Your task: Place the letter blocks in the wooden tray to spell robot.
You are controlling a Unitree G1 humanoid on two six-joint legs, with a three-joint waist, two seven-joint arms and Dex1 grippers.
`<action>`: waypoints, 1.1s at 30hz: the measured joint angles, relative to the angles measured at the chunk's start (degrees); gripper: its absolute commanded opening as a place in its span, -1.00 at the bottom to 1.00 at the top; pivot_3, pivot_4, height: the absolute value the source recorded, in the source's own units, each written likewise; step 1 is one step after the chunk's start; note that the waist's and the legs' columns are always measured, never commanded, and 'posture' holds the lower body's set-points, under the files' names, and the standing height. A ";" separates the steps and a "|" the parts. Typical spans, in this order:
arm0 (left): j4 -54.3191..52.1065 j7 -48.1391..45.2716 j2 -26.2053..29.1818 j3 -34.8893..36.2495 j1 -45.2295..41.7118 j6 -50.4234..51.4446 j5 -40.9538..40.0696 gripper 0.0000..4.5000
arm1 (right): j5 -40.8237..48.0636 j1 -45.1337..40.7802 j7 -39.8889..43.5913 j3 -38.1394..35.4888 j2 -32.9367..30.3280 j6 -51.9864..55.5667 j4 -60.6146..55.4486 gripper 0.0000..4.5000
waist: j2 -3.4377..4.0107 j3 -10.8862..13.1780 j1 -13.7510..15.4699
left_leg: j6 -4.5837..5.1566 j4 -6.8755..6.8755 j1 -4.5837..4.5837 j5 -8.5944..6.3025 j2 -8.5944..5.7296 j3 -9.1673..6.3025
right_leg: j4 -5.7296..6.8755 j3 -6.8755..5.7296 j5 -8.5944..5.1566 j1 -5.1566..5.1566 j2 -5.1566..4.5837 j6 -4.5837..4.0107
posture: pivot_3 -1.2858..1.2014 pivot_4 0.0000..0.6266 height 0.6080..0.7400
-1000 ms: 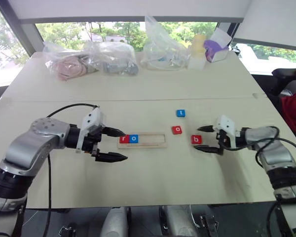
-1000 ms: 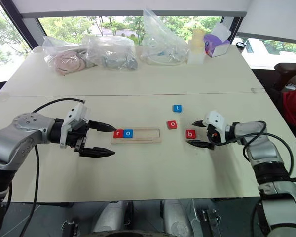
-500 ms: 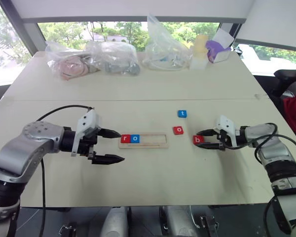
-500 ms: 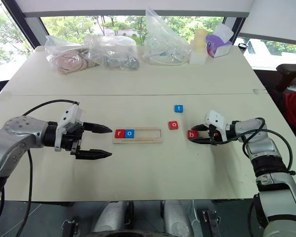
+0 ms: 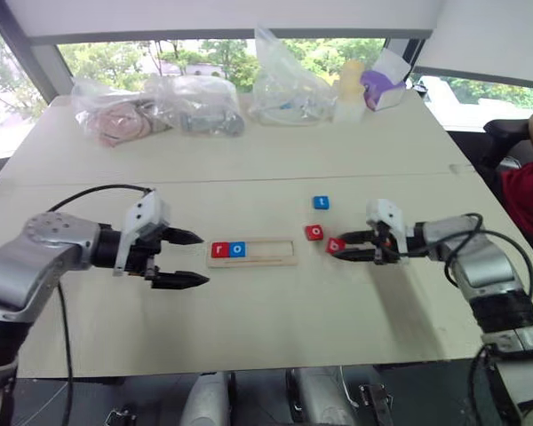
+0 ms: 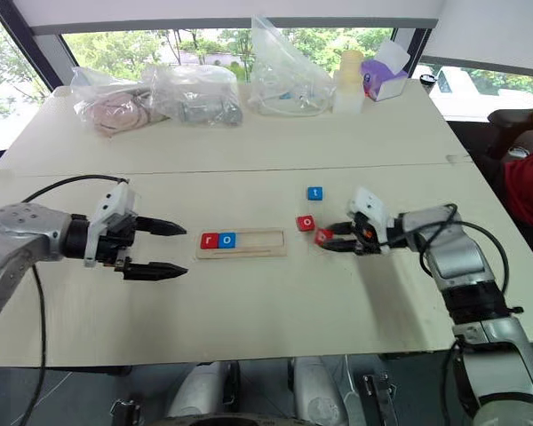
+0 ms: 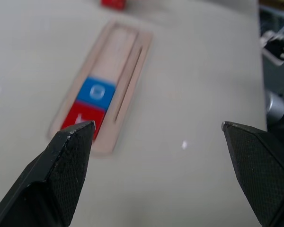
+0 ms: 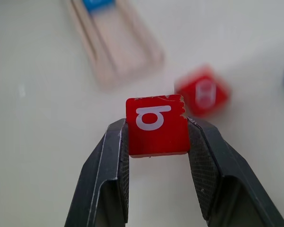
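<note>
I should use my right gripper to set the red b block down in the tray slot [image 5: 255, 248] [image 8: 112, 24] against the blue o block.
The wooden tray [image 5: 268, 252] lies at the table's middle, with a red r block [image 5: 218, 250] and a blue o block [image 5: 238, 249] filling its left end. My right gripper [image 5: 338, 248] is shut on the red b block [image 8: 156, 125] and holds it just above the table, right of the tray and beside the loose red o block [image 5: 314, 232]. The blue t block [image 5: 321, 202] lies a little farther back. My left gripper [image 5: 202, 258] hovers open just left of the tray, nothing between its fingers.
Clear plastic bags [image 5: 160, 106] with goods, a yellowish cup [image 5: 350, 84] and a purple box [image 5: 382, 87] line the table's far edge. A person's red sleeve [image 5: 524, 200] shows at the right edge. Bare tabletop lies in front of the tray.
My right gripper shut on the red b block, raised it off the table and carried it left toward the tray. My left gripper drew back left from the tray, still open.
</note>
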 measured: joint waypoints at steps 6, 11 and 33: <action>-1.47 0.60 1.33 5.79 4.60 0.29 -0.74 1.00 | -3.59 -7.79 -4.43 8.36 8.76 2.18 0.28 -0.49 | -0.02 0.00 1.03 | 0.00 0.01 -0.38 0.00 -0.06 -0.02 | -0.08 -0.06 -0.01 -0.26 -0.14 0.04 | 0.03 -0.52 0.92; -5.50 1.05 1.65 10.08 9.67 3.90 -4.49 1.00 | -7.01 -11.86 -4.85 13.16 12.15 0.00 7.38 -0.49 | -0.04 0.01 1.22 | 0.00 0.03 -0.45 0.00 -0.11 0.07 | -0.15 -0.06 0.01 -0.29 -0.28 0.06 | 0.03 -0.52 0.92; -7.63 6.15 0.95 13.03 12.58 4.86 -5.91 1.00 | -9.37 -13.38 -1.93 17.07 16.32 -2.06 11.29 -0.49 | -0.04 0.01 0.79 | 0.00 -0.01 -0.36 0.00 -0.05 0.01 | -0.06 -0.09 0.01 -0.29 -0.19 0.04 | 0.03 -0.52 0.92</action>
